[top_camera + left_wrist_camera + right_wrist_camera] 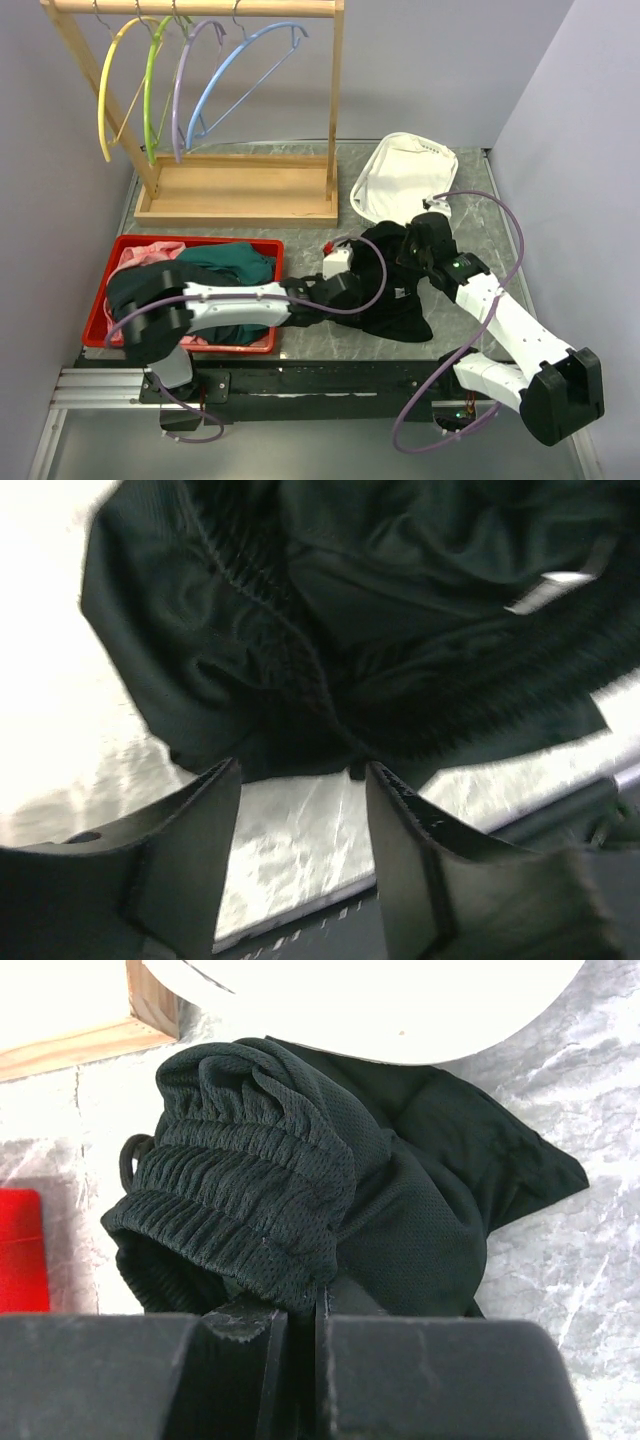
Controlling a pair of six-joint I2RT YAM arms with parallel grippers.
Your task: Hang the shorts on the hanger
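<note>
The waistband lies bunched in folds at the robot's right gripper, so next the left gripper pulls it open while the right gripper opens and takes a single edge (265, 1265).
The black shorts (395, 290) lie bunched on the grey table between my two arms. The light blue hanger (240, 62) hangs on the wooden rack at the back, rightmost of several. My right gripper (422, 250) is shut on the shorts' ribbed waistband (240, 1210), which fills the right wrist view. My left gripper (345, 290) is open at the shorts' left edge; in the left wrist view its fingers (200, 820) stand apart over bare table just short of the fabric (330, 630).
A red bin (110, 290) at the left holds a dark teal garment (235, 265) and a pink one (145, 255). A white basket (405, 175) lies behind the shorts. The rack's wooden base tray (240, 190) stands at the back with yellow, green and lilac hangers.
</note>
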